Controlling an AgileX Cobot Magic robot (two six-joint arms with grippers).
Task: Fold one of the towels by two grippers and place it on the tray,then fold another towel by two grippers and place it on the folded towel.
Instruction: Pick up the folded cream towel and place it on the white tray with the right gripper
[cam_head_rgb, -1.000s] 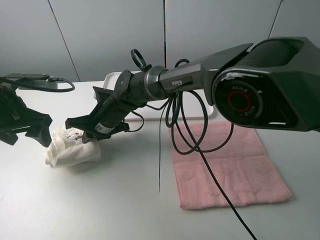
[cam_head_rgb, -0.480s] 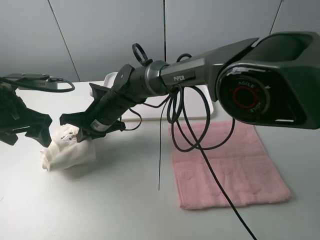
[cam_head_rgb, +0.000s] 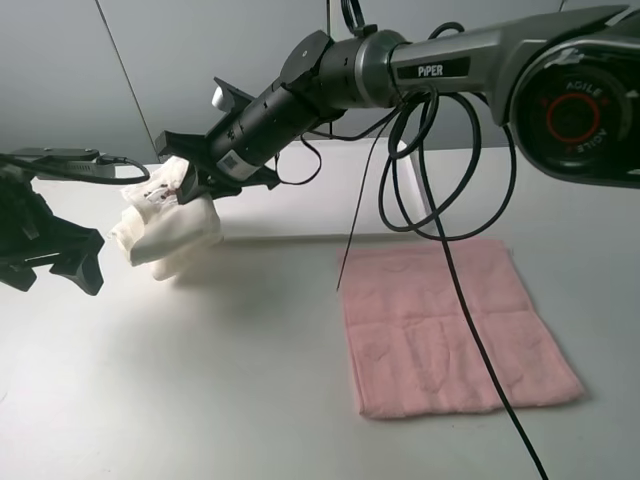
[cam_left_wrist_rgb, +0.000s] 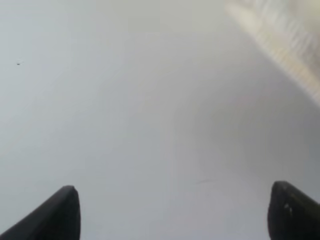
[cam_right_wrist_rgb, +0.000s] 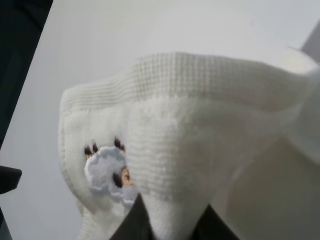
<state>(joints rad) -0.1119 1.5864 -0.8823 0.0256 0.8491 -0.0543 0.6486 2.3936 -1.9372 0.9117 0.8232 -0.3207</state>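
Observation:
The cream towel, now hanging bunched above the table, will go down from my right gripper onto the middle of the white tray (cam_head_rgb: 305, 175), near the grey wall.
The cream towel (cam_head_rgb: 168, 228) hangs bunched above the table at the left, and my right gripper (cam_head_rgb: 185, 187) is shut on its upper edge after reaching across the middle. The right wrist view shows the cream towel (cam_right_wrist_rgb: 180, 115) close up, with a small embroidered patch, pinched between dark fingers (cam_right_wrist_rgb: 134, 225). My left gripper (cam_head_rgb: 55, 258) stands open at the far left, just apart from the towel. Its black fingertips (cam_left_wrist_rgb: 60, 212) are spread over bare table. The pink towel (cam_head_rgb: 450, 325) lies flat at the right. The white tray (cam_head_rgb: 300, 232) sits behind it, partly hidden by the right arm.
Black cables (cam_head_rgb: 430, 180) loop down from the right arm over the tray and the pink towel. A grey wall stands behind the table. Bare white tabletop (cam_head_rgb: 200, 380) spreads across the front left.
My right gripper has lifted the cream towel off the table, carrying it up and toward the back. The left gripper has stayed where it was, still open.

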